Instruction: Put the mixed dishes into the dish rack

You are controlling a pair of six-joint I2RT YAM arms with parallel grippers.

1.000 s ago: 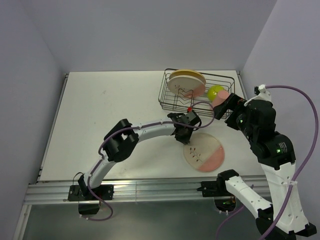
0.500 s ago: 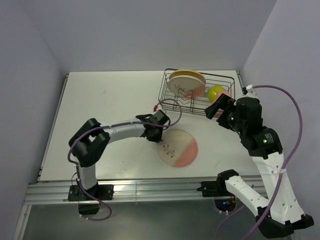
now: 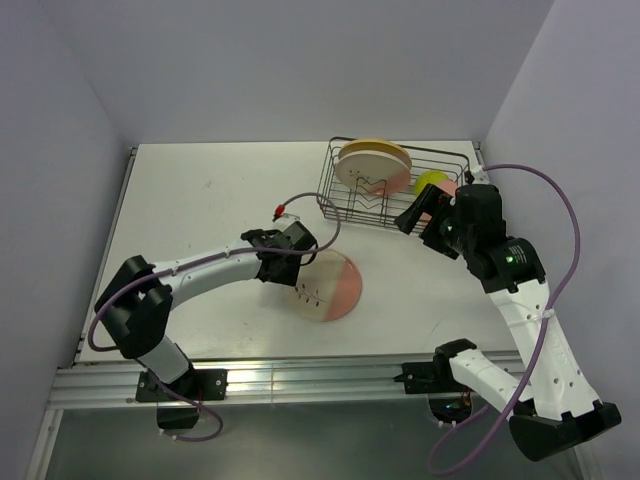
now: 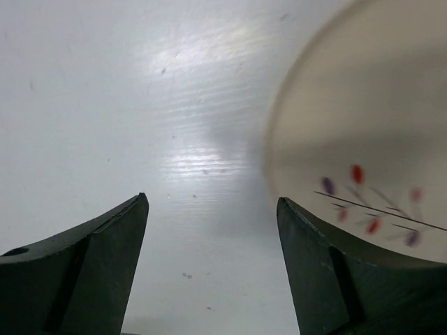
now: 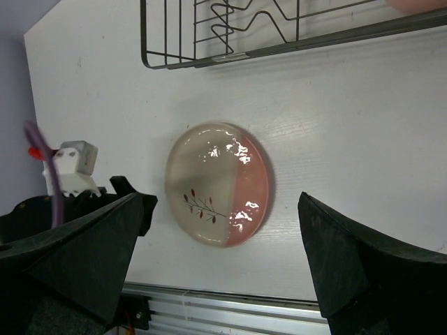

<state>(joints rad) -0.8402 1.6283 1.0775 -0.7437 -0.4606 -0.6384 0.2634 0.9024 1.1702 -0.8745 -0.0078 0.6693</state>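
Next, I reach across with my left gripper and close it on the pink edge (image 3: pixel 358 299) of the cream plate, on the side opposite where it is.
A cream plate with a pink segment and a sprig (image 3: pixel 328 285) lies on the table in front of the dish rack (image 3: pixel 345 205). My left gripper (image 3: pixel 295 262) is at its left edge, open and holding nothing. In the left wrist view the plate (image 4: pixel 363 139) lies to the right, and the gripper (image 4: pixel 211 202) has bare table between its fingers. Two plates (image 3: pixel 372 162) lean in the rack. The lime-green bowl (image 3: pixel 432 181) and the pink cup (image 3: pixel 447 187) sit at its right end, partly hidden by my right arm. My right gripper (image 3: pixel 415 213) hangs open high above the table, to the right of the plate (image 5: pixel 218 183).
The black wire rack (image 5: pixel 230 42) stands at the back right of the white table, near the right wall. The left arm's wrist and purple cable (image 5: pixel 66 167) lie just left of the plate. An aluminium rail (image 3: pixel 300 375) runs along the table's near edge.
My left arm has drawn the plate to the left across the table, then opened and let it go. My right gripper has shifted a little left, still open.
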